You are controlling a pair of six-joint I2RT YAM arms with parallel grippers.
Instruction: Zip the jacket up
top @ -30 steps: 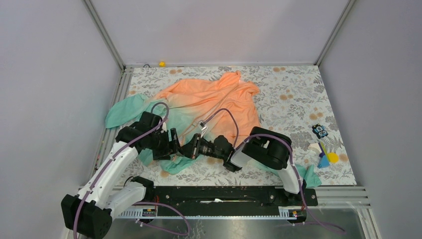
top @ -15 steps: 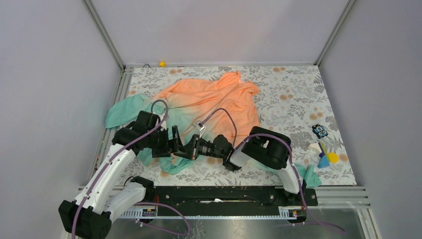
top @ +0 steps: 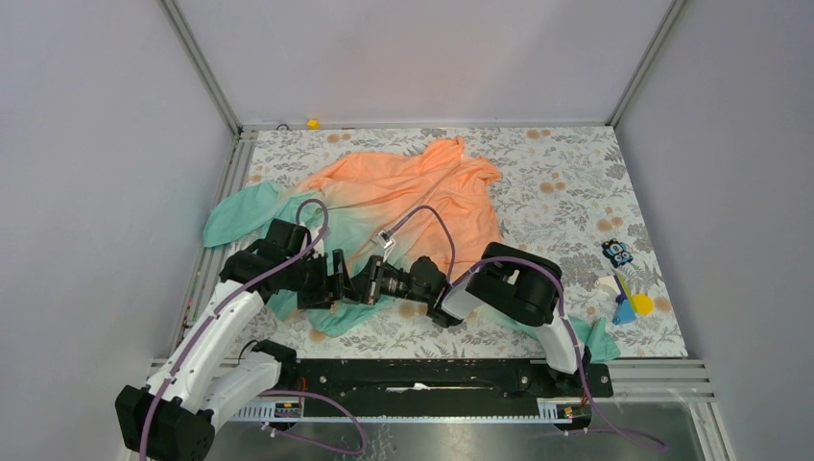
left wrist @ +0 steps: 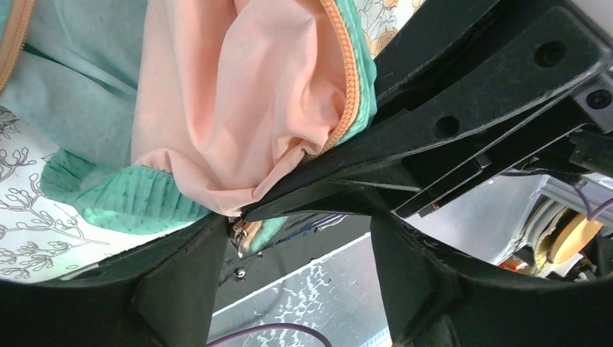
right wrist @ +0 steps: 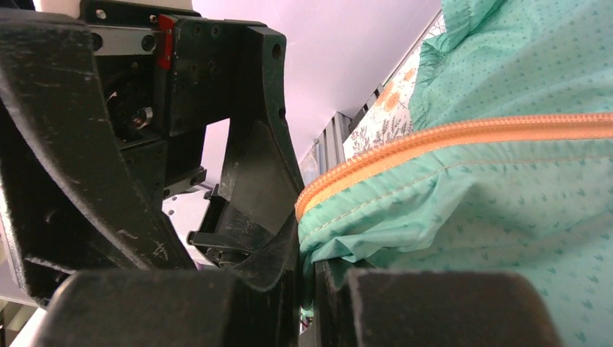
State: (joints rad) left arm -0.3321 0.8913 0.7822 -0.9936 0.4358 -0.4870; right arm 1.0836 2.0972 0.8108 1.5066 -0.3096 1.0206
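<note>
My right gripper's finger crosses my left gripper's fingers at the slider. Next, my right gripper will open, and my left gripper will pinch the hem corner (left wrist: 266, 233) before my right gripper grips again.
The jacket (top: 403, 192) lies spread on the table, orange at the far end and teal toward me. Both grippers meet at its near hem. My right gripper (top: 372, 283) is shut on the teal hem (right wrist: 506, 217) just below the orange zipper tape (right wrist: 448, 134); fabric fills its narrow gap (right wrist: 309, 289). My left gripper (top: 342, 281) faces it with jaws wide apart (left wrist: 296, 231). The right gripper's finger (left wrist: 434, 137) crosses between them. The metal zipper slider (left wrist: 239, 233) hangs at the hem corner, against the inner edge of my left finger (left wrist: 181, 289).
A teal sleeve cuff (top: 240, 213) lies at the left. Small toys (top: 619, 254) and coloured bits (top: 629, 303) sit at the right, with the jacket's other teal sleeve end (top: 600, 338) by the right arm's base. A yellow object (top: 312, 123) sits at the back edge. The metal rail (top: 432, 375) runs along the near edge.
Both grippers have barely moved, staying at the hem. The right gripper keeps its hold on the fabric.
</note>
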